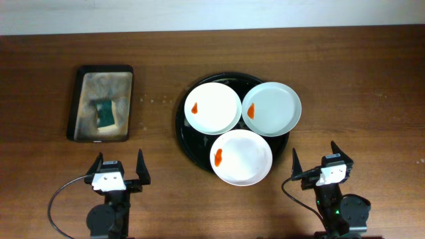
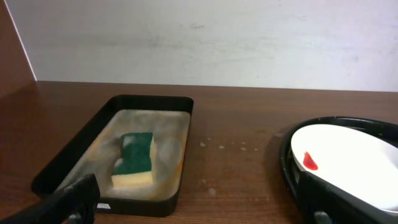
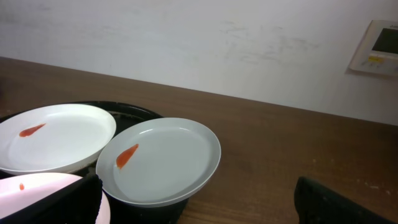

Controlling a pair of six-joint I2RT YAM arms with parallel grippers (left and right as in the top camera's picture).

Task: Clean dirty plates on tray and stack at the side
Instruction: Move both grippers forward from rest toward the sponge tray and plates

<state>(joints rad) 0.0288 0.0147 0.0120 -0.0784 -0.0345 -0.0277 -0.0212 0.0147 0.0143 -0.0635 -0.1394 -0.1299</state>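
Observation:
The robot's left gripper will next move to the green and yellow sponge in the sponge tray and close on the sponge's middle (image 1: 105,113) (image 2: 135,153).
Three plates lie on the round black tray (image 1: 183,135) at mid-table. A white one (image 1: 212,108) is at the back left, a pale mint one (image 1: 271,109) at the back right, and a white one (image 1: 242,157) at the front, overhanging the rim. Each carries an orange-red sauce smear. My left gripper (image 1: 120,166) stands open near the front edge, left of the tray, with nothing in it. My right gripper (image 1: 317,162) stands open just right of the front plate, also with nothing in it. In the right wrist view the mint plate (image 3: 161,158) lies just ahead of the open jaws.
A rectangular dark sponge tray (image 1: 75,106) sits at the back left, holding a green and yellow sponge (image 1: 104,113). In the left wrist view the sponge (image 2: 134,160) lies ahead on the left. A wall runs behind the table.

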